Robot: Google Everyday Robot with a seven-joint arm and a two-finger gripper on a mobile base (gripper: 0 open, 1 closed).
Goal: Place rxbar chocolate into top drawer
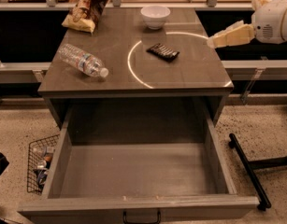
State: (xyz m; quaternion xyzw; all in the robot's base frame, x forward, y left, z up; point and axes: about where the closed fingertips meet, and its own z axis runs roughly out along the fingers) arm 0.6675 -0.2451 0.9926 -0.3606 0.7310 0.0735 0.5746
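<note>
The rxbar chocolate's middle [163, 52] is in front of the white bowl. My gripper should go there next and close on it.
The rxbar chocolate [163, 52], a flat black bar with pale stripes, lies on the grey cabinet top [110, 85], right of centre, inside a bright ring of light. The top drawer [138, 171] stands pulled fully open below it and holds nothing; its small black handle [141, 217] shows at the front panel. My gripper [213, 42] comes in from the right at the end of a white and tan arm, over the cabinet's right edge, to the right of the bar and apart from it.
A white bowl [155, 16] sits behind the bar. A clear plastic bottle [83, 60] lies on its side at the left. A tan chip bag [87, 6] lies at the back left. A black wire basket [39, 162] stands on the floor left of the drawer. A black bar base [248, 169] lies at the right.
</note>
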